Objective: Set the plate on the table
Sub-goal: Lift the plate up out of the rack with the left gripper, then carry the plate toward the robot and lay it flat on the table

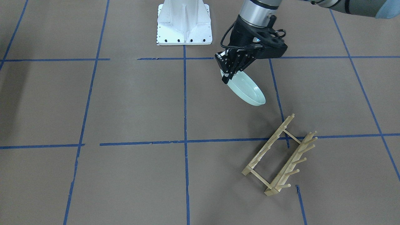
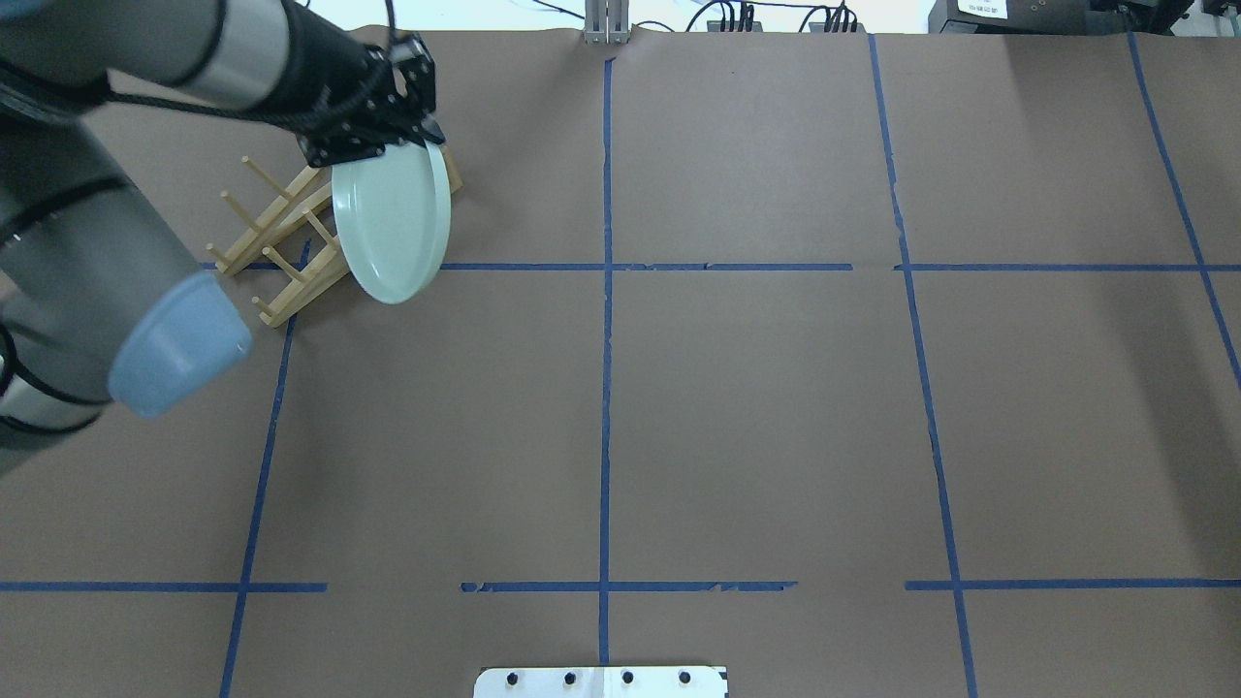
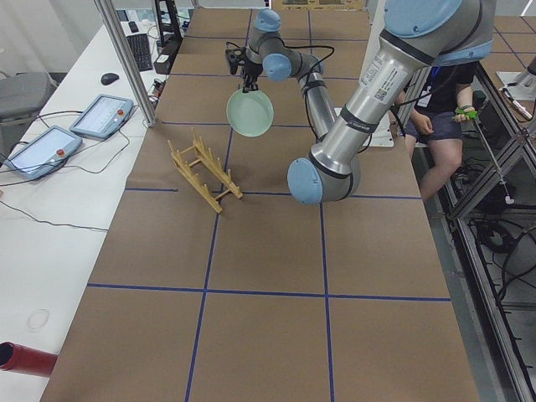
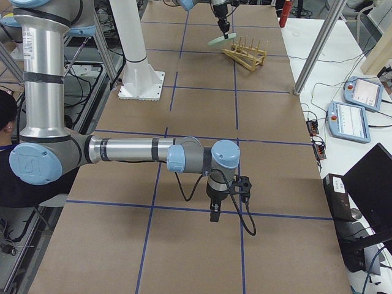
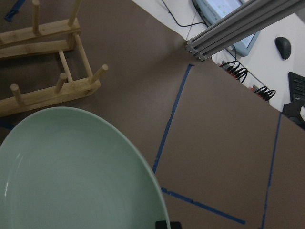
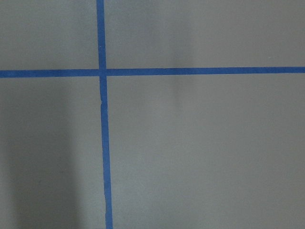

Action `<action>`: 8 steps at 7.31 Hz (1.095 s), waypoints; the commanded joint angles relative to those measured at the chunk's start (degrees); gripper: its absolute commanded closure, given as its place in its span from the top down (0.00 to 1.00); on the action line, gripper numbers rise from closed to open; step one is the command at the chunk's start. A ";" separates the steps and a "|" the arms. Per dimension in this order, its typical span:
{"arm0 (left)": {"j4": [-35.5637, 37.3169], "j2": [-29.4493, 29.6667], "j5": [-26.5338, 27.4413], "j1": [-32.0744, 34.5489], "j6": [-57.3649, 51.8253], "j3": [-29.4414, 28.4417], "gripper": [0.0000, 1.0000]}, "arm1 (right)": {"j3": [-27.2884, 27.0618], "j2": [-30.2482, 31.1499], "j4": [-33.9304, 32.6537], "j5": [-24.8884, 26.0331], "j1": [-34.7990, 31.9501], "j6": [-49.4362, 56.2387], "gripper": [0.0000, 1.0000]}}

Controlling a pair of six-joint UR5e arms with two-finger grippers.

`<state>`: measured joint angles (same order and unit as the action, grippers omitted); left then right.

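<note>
The robot's left gripper should release the plate on the table [image 1: 235, 82] between the white robot base and the wooden peg rack.
My left gripper [image 1: 226, 76] is shut on the rim of the pale mint-green plate [image 1: 247, 89] and holds it tilted in the air above the brown table [image 1: 134, 103], clear of the wooden peg rack [image 1: 279, 156]. In the overhead view the gripper [image 2: 427, 136] grips the plate [image 2: 393, 228] at its far edge, and the plate overlaps the rack [image 2: 281, 233]. The left wrist view shows the plate [image 5: 71, 176] filling the lower left, with the rack [image 5: 52, 81] beyond it. My right gripper [image 4: 214, 214] hangs high over the table far from the plate; I cannot tell whether it is open or shut.
The white robot base [image 1: 184, 23] stands at the table's edge. Blue tape lines [image 2: 606, 320] cross the table. Tablets [image 3: 100, 113] and cables lie on the side bench beyond the rack. An aluminium post [image 3: 126, 59] stands near the rack. A seated person [image 3: 440, 100] is by the robot.
</note>
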<state>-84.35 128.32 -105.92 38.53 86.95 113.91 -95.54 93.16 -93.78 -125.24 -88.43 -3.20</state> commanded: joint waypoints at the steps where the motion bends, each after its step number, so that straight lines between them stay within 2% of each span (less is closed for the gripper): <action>1: 10.83 0.70 7.00 -10.88 -8.77 -0.79 0.00 | 0.00 0.00 0.00 0.00 0.01 -0.05 1.00; 2: 12.96 0.70 11.22 -14.94 -10.65 -3.49 0.00 | 0.00 0.00 0.00 0.00 0.02 -0.06 1.00; 4: 13.16 2.36 15.20 -18.57 -18.10 -11.48 0.00 | 0.00 0.00 0.00 0.00 0.01 0.03 1.00; 5: 13.76 3.59 17.22 -19.62 -18.31 -15.09 0.00 | 0.00 0.00 0.00 0.00 0.02 0.03 1.00; 7: 16.13 4.91 21.78 -23.13 -18.40 -17.92 0.00 | 0.00 0.00 0.00 0.00 0.01 -0.05 1.00; 8: 16.32 5.70 21.89 -23.41 -18.40 -18.37 0.68 | 0.00 0.00 0.00 0.00 0.02 0.03 1.00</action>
<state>-68.68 133.07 -85.19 16.28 68.64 96.68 -95.54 93.16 -93.78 -125.24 -88.44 -3.20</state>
